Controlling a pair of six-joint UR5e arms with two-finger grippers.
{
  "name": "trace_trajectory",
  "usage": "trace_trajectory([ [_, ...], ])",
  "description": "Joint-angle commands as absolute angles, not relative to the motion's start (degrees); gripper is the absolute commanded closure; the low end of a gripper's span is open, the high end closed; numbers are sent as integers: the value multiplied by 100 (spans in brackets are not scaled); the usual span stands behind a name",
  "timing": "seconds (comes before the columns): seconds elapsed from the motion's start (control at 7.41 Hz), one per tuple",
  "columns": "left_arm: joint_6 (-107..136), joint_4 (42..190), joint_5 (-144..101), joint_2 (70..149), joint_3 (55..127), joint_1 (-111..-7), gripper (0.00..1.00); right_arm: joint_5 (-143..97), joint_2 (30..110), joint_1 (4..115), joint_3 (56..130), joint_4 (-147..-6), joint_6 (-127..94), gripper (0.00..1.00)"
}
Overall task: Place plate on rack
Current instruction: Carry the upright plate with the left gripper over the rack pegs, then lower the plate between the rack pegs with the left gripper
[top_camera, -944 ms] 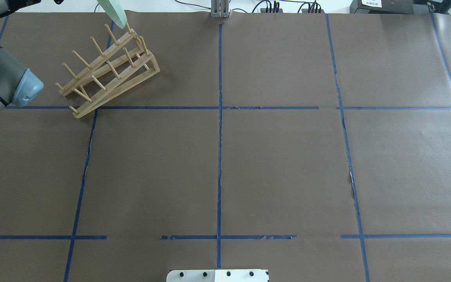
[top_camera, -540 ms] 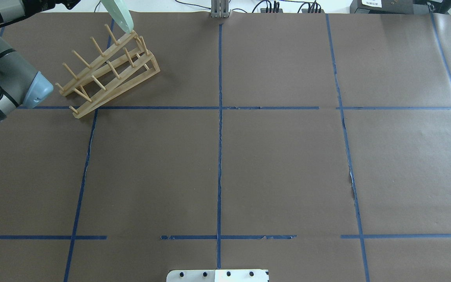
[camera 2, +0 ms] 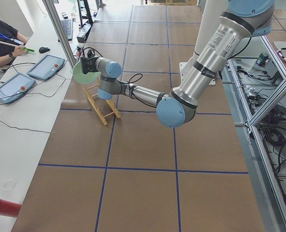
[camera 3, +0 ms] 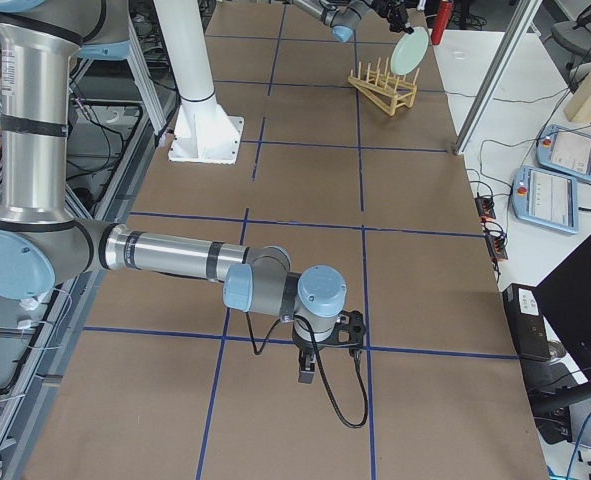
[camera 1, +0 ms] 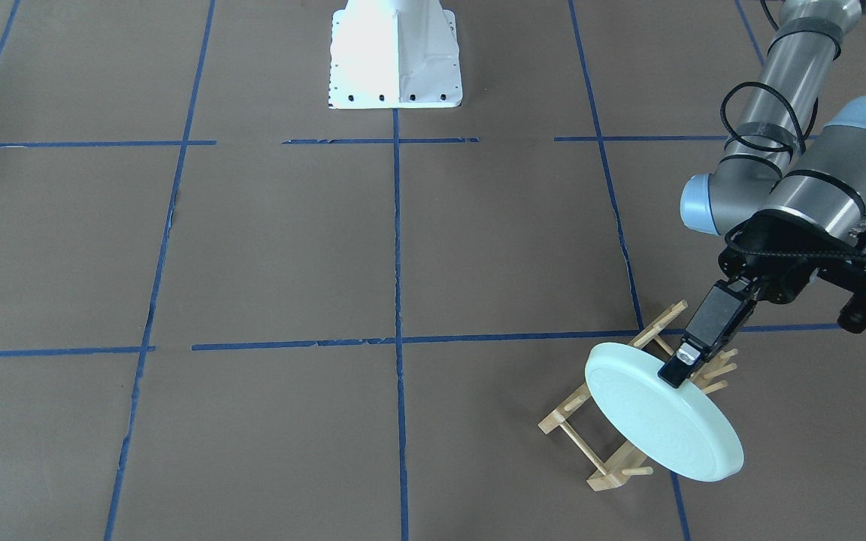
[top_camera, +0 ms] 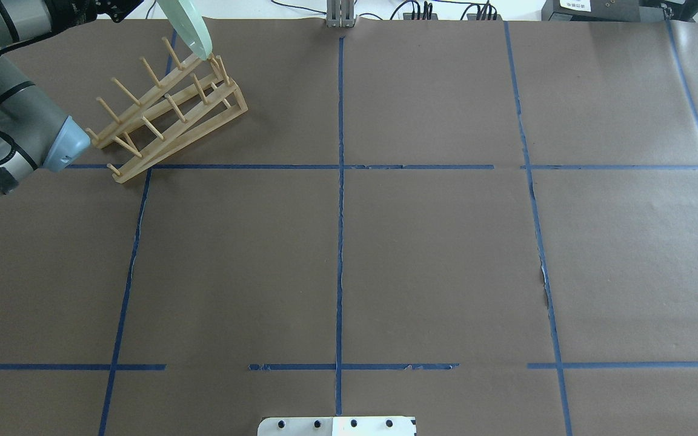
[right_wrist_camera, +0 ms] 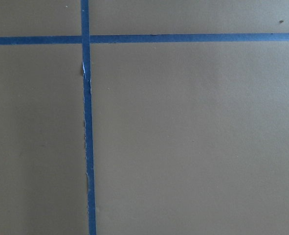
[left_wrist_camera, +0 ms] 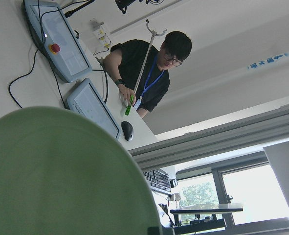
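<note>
My left gripper will release the plate so that it is left standing on edge between the pegs at the far end [camera 1: 634, 411] of the wooden rack.
My left gripper [camera 1: 676, 370] is shut on the upper rim of the pale mint-green plate [camera 1: 662, 421] and holds it tilted on edge over the wooden rack [camera 1: 564, 415]. In the overhead view the plate's lower edge [top_camera: 194, 30] meets the pegs at the far end of the rack [top_camera: 167, 115]; I cannot tell if they touch. The plate fills the lower left of the left wrist view [left_wrist_camera: 61, 176]. My right gripper [camera 3: 307, 372] hangs over bare table at the middle of the table's right end; I cannot tell whether it is open or shut.
The rack stands at the far left of the table, close to its far edge [top_camera: 252, 18]. An operator [camera 2: 2, 38] sits beyond that edge with two tablets [camera 2: 46, 66]. The white robot base [camera 1: 394, 52] is at the near middle.
The plate has moved down, staying over the rack's far end pegs. The left arm's elbow has swung right. The rack has not moved.
</note>
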State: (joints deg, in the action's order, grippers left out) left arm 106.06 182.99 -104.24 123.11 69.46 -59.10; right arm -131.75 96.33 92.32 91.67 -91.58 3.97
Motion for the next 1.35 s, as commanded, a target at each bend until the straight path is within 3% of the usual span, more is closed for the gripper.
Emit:
trace_trajectory([
  [0.0, 10591, 18299, -10415, 12296, 6934, -5810, 100, -13175, 9633, 9229, 9167, -9158, 396, 0],
  [1.21, 10591, 18273, -10389, 12296, 6513, -5713, 100, -13175, 9633, 9229, 9167, -9158, 396, 0],
])
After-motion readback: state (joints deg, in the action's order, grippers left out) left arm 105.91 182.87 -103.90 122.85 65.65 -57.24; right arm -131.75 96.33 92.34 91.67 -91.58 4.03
